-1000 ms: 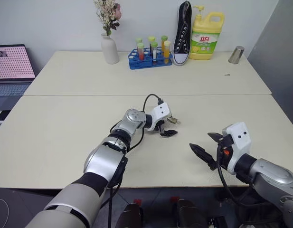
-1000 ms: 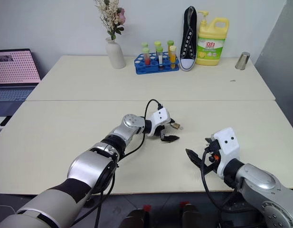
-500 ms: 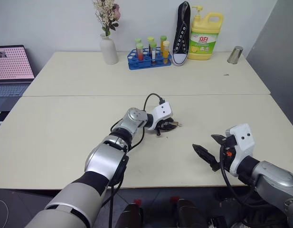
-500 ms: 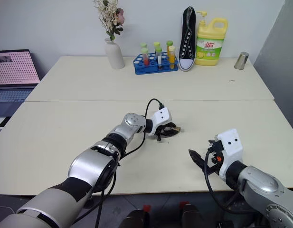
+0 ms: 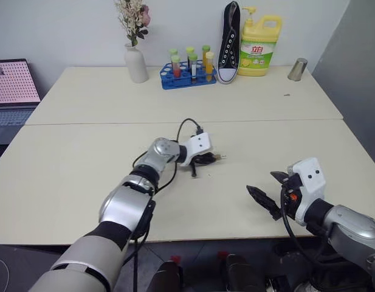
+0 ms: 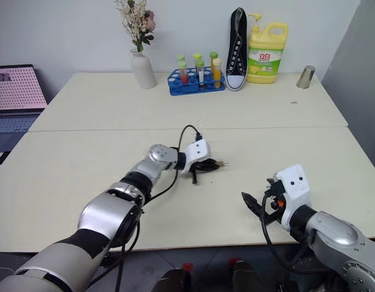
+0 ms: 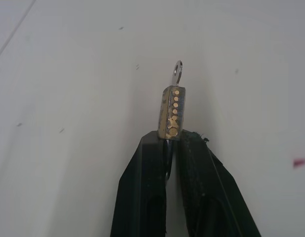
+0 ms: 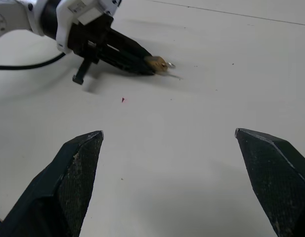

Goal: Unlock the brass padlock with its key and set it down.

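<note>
I should lay the padlock flat and grip the padlock's body (image 7: 171,112) by its sides before turning the key, because my left gripper holds only the padlock's shackle.
The brass padlock (image 7: 172,112) is tiny and golden, and it sticks out from between my left gripper's black fingers. A thin silver key (image 7: 178,74) pokes from the padlock's far end. My left gripper (image 5: 213,158) is shut on the padlock, low over the middle of the cream table (image 5: 84,176). The right wrist view shows the same pinch, with the padlock (image 8: 156,64) at the left gripper's tips. My right gripper (image 5: 269,190) hovers near the table's front right edge, open wide and holding nothing. The shackle is hidden between the fingers.
Along the back edge stand a white vase with flowers (image 5: 136,61), a blue rack of test tubes (image 5: 187,76), a black sneaker (image 5: 228,42), a yellow detergent bottle (image 5: 260,45) and a metal cup (image 5: 296,69). A laptop (image 5: 14,82) sits at far left.
My left gripper has closed on the padlock and carried it a little to the left. The right gripper has stayed where it was, open.
</note>
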Robot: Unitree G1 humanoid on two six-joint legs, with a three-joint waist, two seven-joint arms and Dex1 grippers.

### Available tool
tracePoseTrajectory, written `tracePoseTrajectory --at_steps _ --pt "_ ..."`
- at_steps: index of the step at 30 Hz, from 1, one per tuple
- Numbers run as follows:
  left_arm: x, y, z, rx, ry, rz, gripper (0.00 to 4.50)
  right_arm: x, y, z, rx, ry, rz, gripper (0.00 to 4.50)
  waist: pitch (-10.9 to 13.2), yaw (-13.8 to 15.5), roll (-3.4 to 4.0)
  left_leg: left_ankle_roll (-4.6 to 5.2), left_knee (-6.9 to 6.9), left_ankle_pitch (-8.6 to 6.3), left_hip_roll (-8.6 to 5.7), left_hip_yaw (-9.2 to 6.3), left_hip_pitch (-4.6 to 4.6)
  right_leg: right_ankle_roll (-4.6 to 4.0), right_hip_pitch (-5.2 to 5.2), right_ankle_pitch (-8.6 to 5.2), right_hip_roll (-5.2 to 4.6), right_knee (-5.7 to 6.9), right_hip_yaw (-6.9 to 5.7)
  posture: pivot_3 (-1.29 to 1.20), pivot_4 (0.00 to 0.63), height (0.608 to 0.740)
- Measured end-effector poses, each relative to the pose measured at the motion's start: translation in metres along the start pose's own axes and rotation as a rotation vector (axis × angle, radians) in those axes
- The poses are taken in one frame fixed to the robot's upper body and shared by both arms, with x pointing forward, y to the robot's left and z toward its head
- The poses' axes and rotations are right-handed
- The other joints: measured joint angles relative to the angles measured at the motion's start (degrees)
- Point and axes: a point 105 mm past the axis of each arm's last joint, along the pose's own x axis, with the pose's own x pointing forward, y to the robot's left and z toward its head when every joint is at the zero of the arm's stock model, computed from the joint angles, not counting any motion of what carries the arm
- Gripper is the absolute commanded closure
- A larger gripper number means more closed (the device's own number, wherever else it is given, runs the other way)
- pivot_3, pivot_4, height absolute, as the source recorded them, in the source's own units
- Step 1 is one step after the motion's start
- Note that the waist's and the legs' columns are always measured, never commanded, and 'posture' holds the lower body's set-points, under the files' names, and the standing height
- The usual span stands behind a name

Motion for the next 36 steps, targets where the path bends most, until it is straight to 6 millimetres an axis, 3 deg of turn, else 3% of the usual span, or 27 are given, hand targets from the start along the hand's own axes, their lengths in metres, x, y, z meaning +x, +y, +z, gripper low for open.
tracePoseTrajectory --at_steps 5,8,13,19,27,32,36 --pt "-0.043 0.004 -0.024 0.116 0.007 0.08 4.42 0.003 0.015 0.0 -0.006 0.0 0.108 0.0 0.0 0.09 0.0 -0.01 0.01 0.0 -0.01 -0.1 -0.04 -0.01 -0.01 0.0 -0.04 -0.03 0.0 0.0 0.15 0.74" --pt "-0.063 -0.015 -0.039 0.141 0.0 0.098 4.42 0.005 0.025 -0.001 -0.014 0.007 0.179 0.0 -0.02 0.14 0.03 -0.01 0.0 0.0 0.0 -0.34 -0.04 -0.01 -0.01 0.0 -0.07 -0.05 0.04 0.0 0.15 0.74" --pt "-0.072 -0.045 -0.038 0.132 -0.02 0.11 4.42 0.012 0.029 0.002 -0.035 0.004 0.24 0.0 -0.04 0.71 0.02 -0.01 0.07 0.0 -0.02 -0.46 -0.07 -0.01 0.04 0.01 -0.08 -0.05 -0.09 0.0 0.15 0.74" --pt "-0.072 -0.059 -0.032 0.078 -0.01 0.093 4.42 0.017 0.031 -0.002 -0.051 0.043 0.307 0.0 -0.04 0.64 0.01 0.0 0.07 0.0 -0.02 -0.45 -0.06 -0.01 0.04 0.01 -0.07 -0.05 -0.12 0.0 0.15 0.74" --pt "-0.082 -0.071 -0.027 0.018 0.009 0.015 1.82 0.017 0.032 -0.007 -0.063 0.068 0.318 0.0 -0.05 0.54 0.03 0.0 0.03 0.0 0.0 -0.45 -0.04 -0.01 0.04 0.0 -0.06 -0.05 -0.12 0.0 0.15 0.74" --pt "-0.101 -0.08 -0.022 -0.105 -0.016 -0.113 0.21 0.018 0.031 -0.008 -0.063 0.073 0.317 0.0 -0.05 0.51 0.04 0.0 0.03 0.0 0.01 -0.45 -0.04 -0.02 0.04 0.0 -0.04 -0.04 -0.14 0.0 0.15 0.74" --pt "-0.105 -0.065 -0.011 -0.096 -0.054 -0.121 0.21 0.018 0.032 -0.009 -0.061 0.074 0.321 0.0 -0.05 0.68 0.04 0.0 0.06 0.0 -0.02 -0.43 -0.08 -0.01 0.06 0.0 -0.06 -0.07 -0.18 0.0 0.15 0.74"
